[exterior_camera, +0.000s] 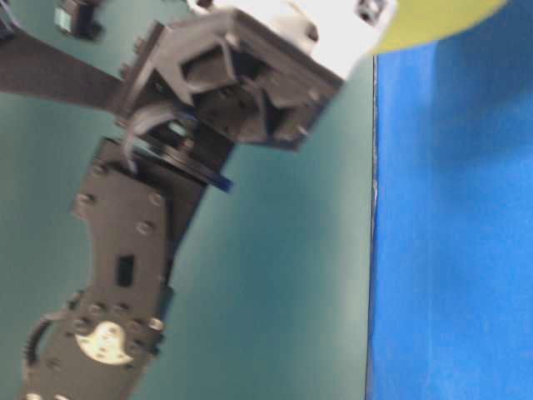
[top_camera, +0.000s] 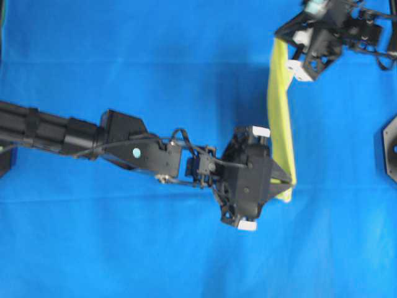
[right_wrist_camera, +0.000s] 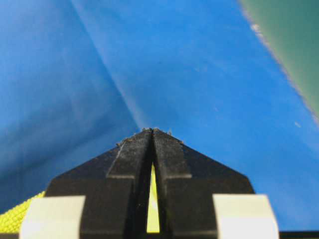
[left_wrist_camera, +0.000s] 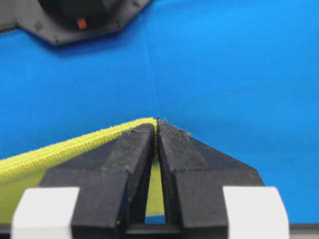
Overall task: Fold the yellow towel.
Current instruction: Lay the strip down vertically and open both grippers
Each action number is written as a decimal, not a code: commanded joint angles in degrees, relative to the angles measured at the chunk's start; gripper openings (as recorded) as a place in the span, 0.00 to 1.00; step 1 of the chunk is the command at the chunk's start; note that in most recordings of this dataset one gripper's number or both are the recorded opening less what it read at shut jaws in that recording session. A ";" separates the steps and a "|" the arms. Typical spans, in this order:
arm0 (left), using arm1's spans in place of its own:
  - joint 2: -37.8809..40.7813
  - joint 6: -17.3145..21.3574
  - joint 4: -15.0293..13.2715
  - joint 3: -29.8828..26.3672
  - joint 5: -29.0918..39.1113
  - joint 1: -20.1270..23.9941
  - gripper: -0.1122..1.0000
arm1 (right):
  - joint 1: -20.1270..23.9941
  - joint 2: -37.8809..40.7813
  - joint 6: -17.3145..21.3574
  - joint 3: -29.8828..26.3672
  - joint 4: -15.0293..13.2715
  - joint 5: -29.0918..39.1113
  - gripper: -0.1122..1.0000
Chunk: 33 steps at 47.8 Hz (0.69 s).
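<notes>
My left gripper will let go of the yellow towel's near corner on the blue cloth (top_camera: 214, 190) under that gripper's own wrist.
The yellow towel (top_camera: 280, 118) hangs as a narrow stretched band between my two grippers above the blue cloth. My left gripper (top_camera: 289, 181) is shut on its near corner; in the left wrist view the towel (left_wrist_camera: 60, 154) runs off to the left from the closed fingertips (left_wrist_camera: 157, 124). My right gripper (top_camera: 280, 38) is shut on its far corner at the top right; in the right wrist view a sliver of towel (right_wrist_camera: 153, 209) shows between the closed fingers and a bit (right_wrist_camera: 15, 219) at lower left. In the table-level view only a yellow patch (exterior_camera: 441, 21) shows at the top.
A blue cloth (top_camera: 155, 236) covers the table. A black arm base (top_camera: 389, 149) stands at the right edge, also in the left wrist view (left_wrist_camera: 75, 20). The right arm (exterior_camera: 125, 275) fills the left of the table-level view, where the cloth's edge (exterior_camera: 372, 250) borders green surface.
</notes>
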 commanded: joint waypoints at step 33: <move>-11.43 -9.58 -0.18 22.68 -5.19 -2.81 0.14 | 2.46 18.11 0.00 -15.38 -0.44 -7.03 0.10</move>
